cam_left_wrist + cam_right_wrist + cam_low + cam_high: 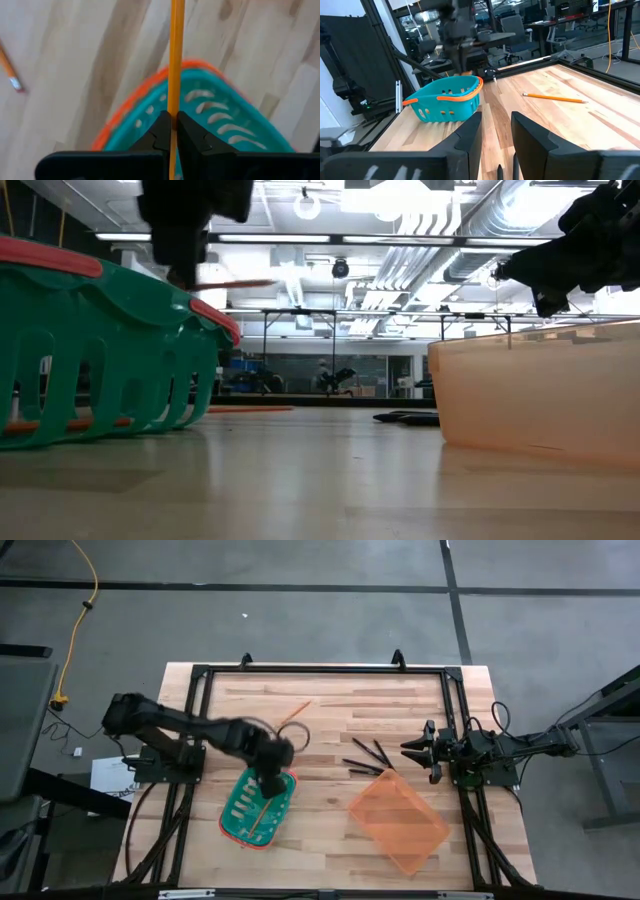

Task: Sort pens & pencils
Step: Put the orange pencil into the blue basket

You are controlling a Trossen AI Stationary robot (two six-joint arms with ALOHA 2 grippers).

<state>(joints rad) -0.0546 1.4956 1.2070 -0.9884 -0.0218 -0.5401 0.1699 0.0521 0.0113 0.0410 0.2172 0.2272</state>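
Next, I release the orange pencil, now held over the basket, on the teal basket's bottom, beside the pencil (258,815) lying there, with my left gripper.
My left gripper (270,780) hovers over the teal, orange-rimmed basket (256,810), shut on an orange pencil (175,60). A second pencil (70,423) lies on the basket's floor, seen through its slots. A third pencil (293,712) lies flat on the table toward the far edge; it also shows in the right wrist view as a pencil (552,97). Several dark pens (365,758) lie flat on the table between the basket and my right gripper (420,750), which is open at the table's right side and touches nothing. My left gripper pinches the pencil's shaft (174,107) between its two fingers (161,131), coming from above and pointing down, with the fingers across the pencil. The pencil is lifted clear and lies about level (235,283), reaching out past the basket's orange rim (150,85).
A clear orange bin (397,822) stands on the table's near right part, close to the pens. A black frame (320,670) runs around the working area. Bare wood shows between the basket and the bin and along the far side.
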